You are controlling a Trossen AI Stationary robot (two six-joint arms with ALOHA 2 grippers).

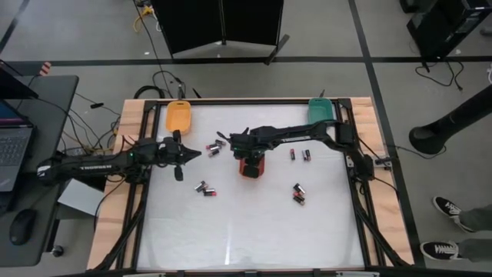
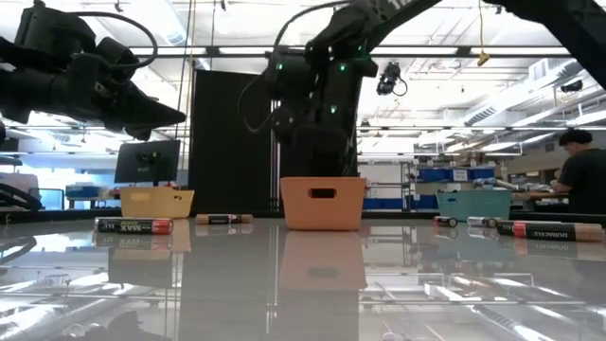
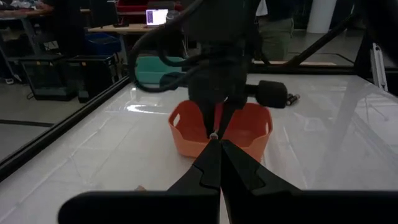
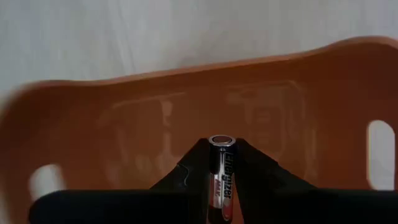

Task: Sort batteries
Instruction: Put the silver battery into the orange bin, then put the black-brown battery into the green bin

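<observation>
The near-side black battery is in the cluster between my left gripper and the red-orange tray. Next, my left gripper closes on the copper end point(image 1: 211, 155) of that battery.
My right gripper point(image 1: 244, 148) hangs over the red-orange tray point(image 1: 251, 168) in the middle of the table, shut on a small dark battery point(image 4: 219, 177). It also shows in the left wrist view point(image 3: 213, 127). My left gripper point(image 1: 184, 157) is shut and empty, raised above the table left of the tray. Loose batteries lie on their sides on the white tabletop: a cluster point(image 1: 214, 147) left of the tray, two point(image 1: 204, 188) nearer, two point(image 1: 300, 155) to the right and two point(image 1: 298, 193) at the near right. My right gripper pinches the battery's dark body point(image 4: 218, 163) between its two fingers, which point down from above. The battery lies across the fingers, roughly level. Its silvery end point(image 4: 220, 140) points sideways toward my left gripper, inside the tray.
An orange tray point(image 1: 178, 117) stands at the far left of the table and a teal tray point(image 1: 320, 109) at the far right. A wooden frame with dark rails point(image 1: 354, 185) borders the table. A person's legs point(image 1: 450, 123) are beyond the right edge.
</observation>
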